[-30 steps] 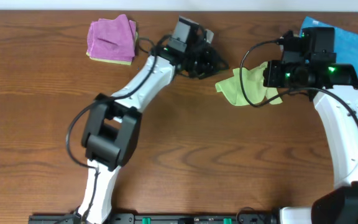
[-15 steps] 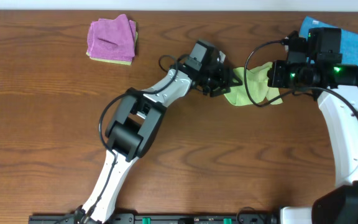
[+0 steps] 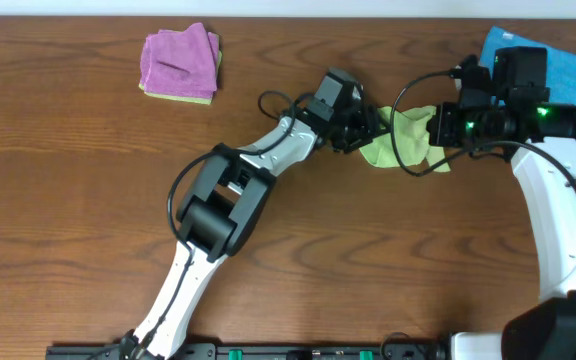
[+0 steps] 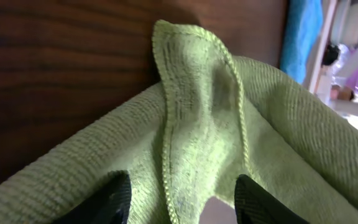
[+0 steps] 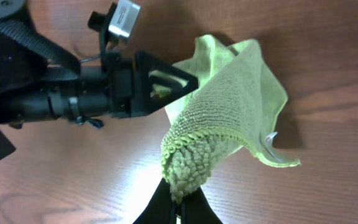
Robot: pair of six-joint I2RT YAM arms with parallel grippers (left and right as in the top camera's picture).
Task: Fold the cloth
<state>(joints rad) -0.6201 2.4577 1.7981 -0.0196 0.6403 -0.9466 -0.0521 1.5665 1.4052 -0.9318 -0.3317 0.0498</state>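
Observation:
My left gripper should pinch the bunched lime-green cloth by its hemmed fold (image 4: 180, 177) and pull away from my right gripper, to spread the cloth out before folding.
The lime-green cloth (image 3: 400, 148) lies bunched on the table between the two arms. My right gripper (image 5: 179, 208) is shut on one bunched corner of the cloth (image 5: 229, 99), lifting it; a small white tag (image 5: 270, 140) shows at a loose edge. In the overhead view the right gripper (image 3: 435, 130) is at the cloth's right side. My left gripper (image 3: 373, 130) is at the cloth's left edge. Its fingers (image 4: 118, 200) stand open on either side of a hemmed fold of the cloth (image 4: 197, 118). From the right wrist, the left gripper (image 5: 166, 81) reaches into the cloth.
A folded pink-purple cloth (image 3: 179, 62) sits at the back left on a yellowish layer. A bright blue cloth (image 3: 571, 62) lies at the back right behind the right arm. The table's far edge runs along the top.
The left arm has swung right from the back middle of the table onto the cloth's left edge, and its jaws have widened. The right gripper has kept its hold, barely moving.

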